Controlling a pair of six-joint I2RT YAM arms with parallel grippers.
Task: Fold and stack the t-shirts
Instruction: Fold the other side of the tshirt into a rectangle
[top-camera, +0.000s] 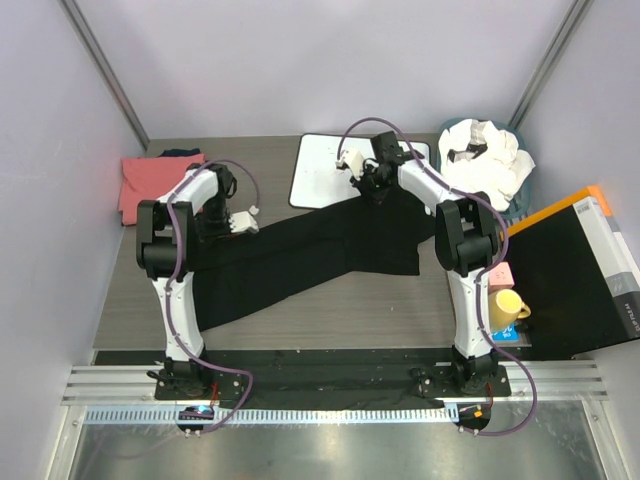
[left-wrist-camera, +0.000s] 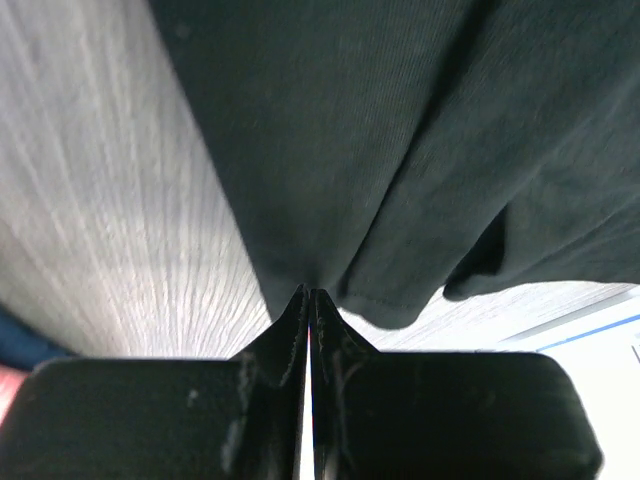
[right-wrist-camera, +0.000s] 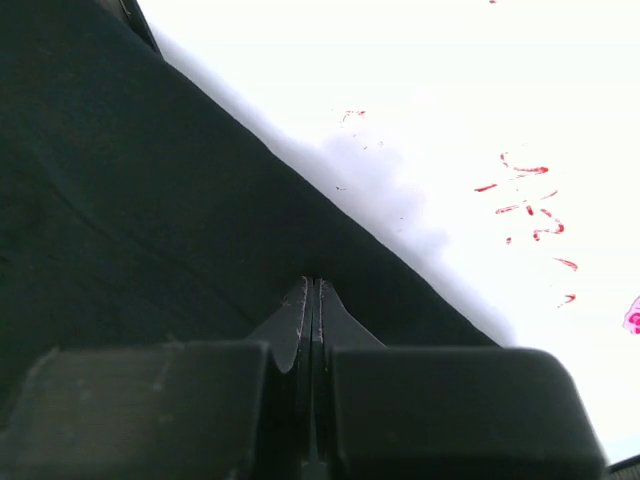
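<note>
The black t-shirt's top layer stops short of the bottom layer's edge. I need to use my left gripper to take the top layer's corner (left-wrist-camera: 354, 290) and pull it to that edge.
A black t-shirt (top-camera: 300, 250) lies stretched across the table from front left to back right, print not showing. My left gripper (top-camera: 243, 222) is shut above its left end, holding nothing; the left wrist view shows the closed fingertips (left-wrist-camera: 308, 294) over dark cloth (left-wrist-camera: 400, 150) on the wood table. My right gripper (top-camera: 373, 186) is shut on the shirt's far edge (right-wrist-camera: 150, 200), fingertips (right-wrist-camera: 313, 281) closed at the cloth, beside the white board. A coral-pink t-shirt (top-camera: 155, 182) lies folded at the back left. White t-shirts (top-camera: 490, 158) are piled in a basket at the back right.
A flat white board with a black rim (top-camera: 325, 165) lies at the back middle, part under the black shirt; it shows red marks in the right wrist view (right-wrist-camera: 530, 200). A black and orange box (top-camera: 575, 270), a yellow mug (top-camera: 506, 306) and a pink item (top-camera: 500, 275) stand at the right.
</note>
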